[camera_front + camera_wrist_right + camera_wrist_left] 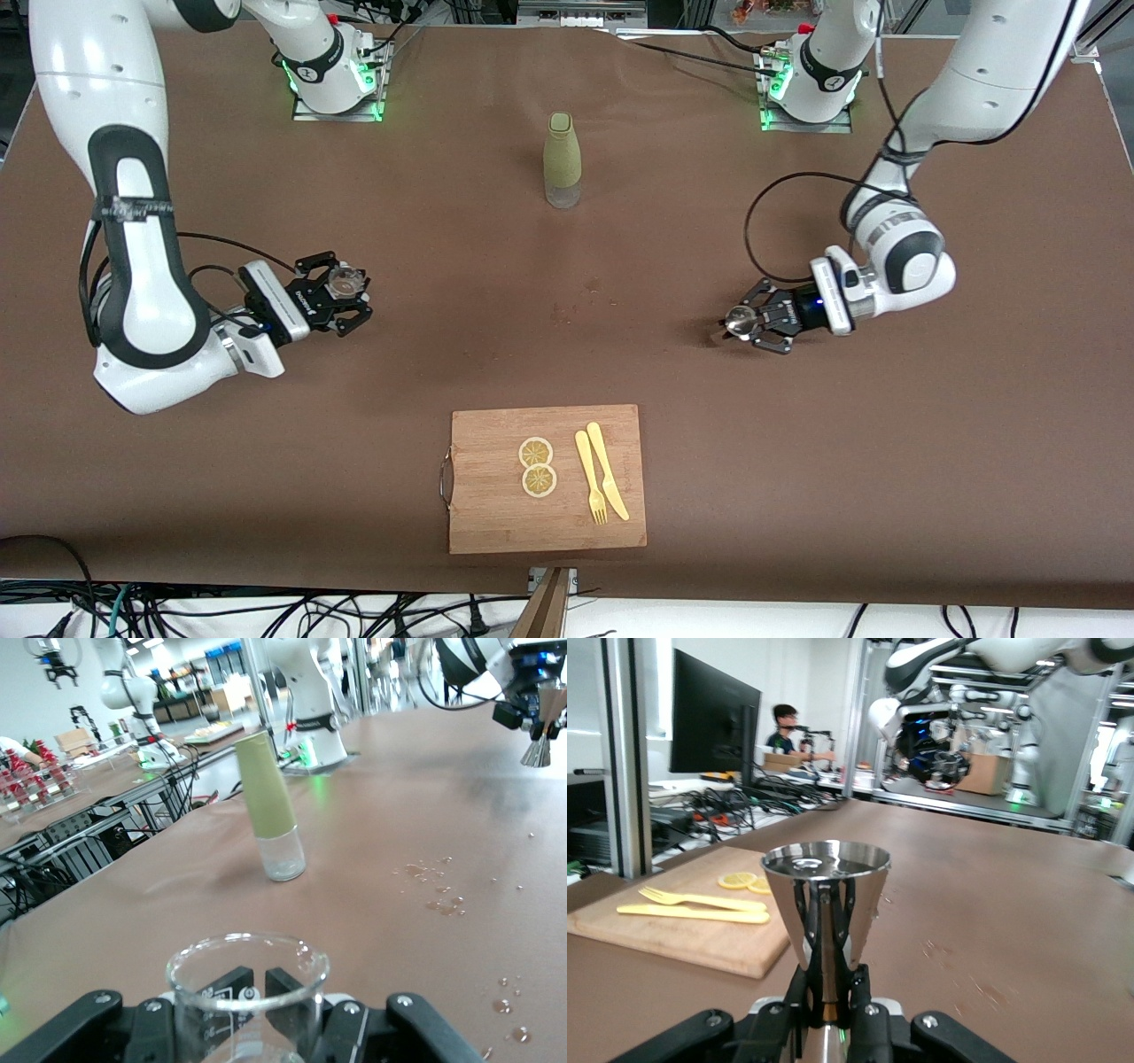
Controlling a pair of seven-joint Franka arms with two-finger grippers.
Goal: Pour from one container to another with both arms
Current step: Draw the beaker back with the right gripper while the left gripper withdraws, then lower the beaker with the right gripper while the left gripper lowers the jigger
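My left gripper will let go of the metal cup on the bare brown tabletop straight out from my left arm's base (826, 287).
My left gripper (749, 323) (827, 979) is shut on a shiny metal cone-shaped cup (737, 321) (824, 886), held upright and low over the table toward the left arm's end. Toward the right arm's end, my right gripper (347, 297) (266, 992) is shut on a clear glass beaker (345, 282) (248, 979) with printed marks, also upright. I see no liquid in the beaker. The two containers are far apart. In the right wrist view the metal cup (538, 744) shows far off in the left gripper.
A tall green bottle (563, 159) (270, 806) with a clear base stands mid-table near the bases. A wooden cutting board (496, 523) (682, 943) near the front edge carries two lemon slices (537, 466), a yellow knife and a fork (589, 478). Small droplets (434, 890) dot the brown tabletop.
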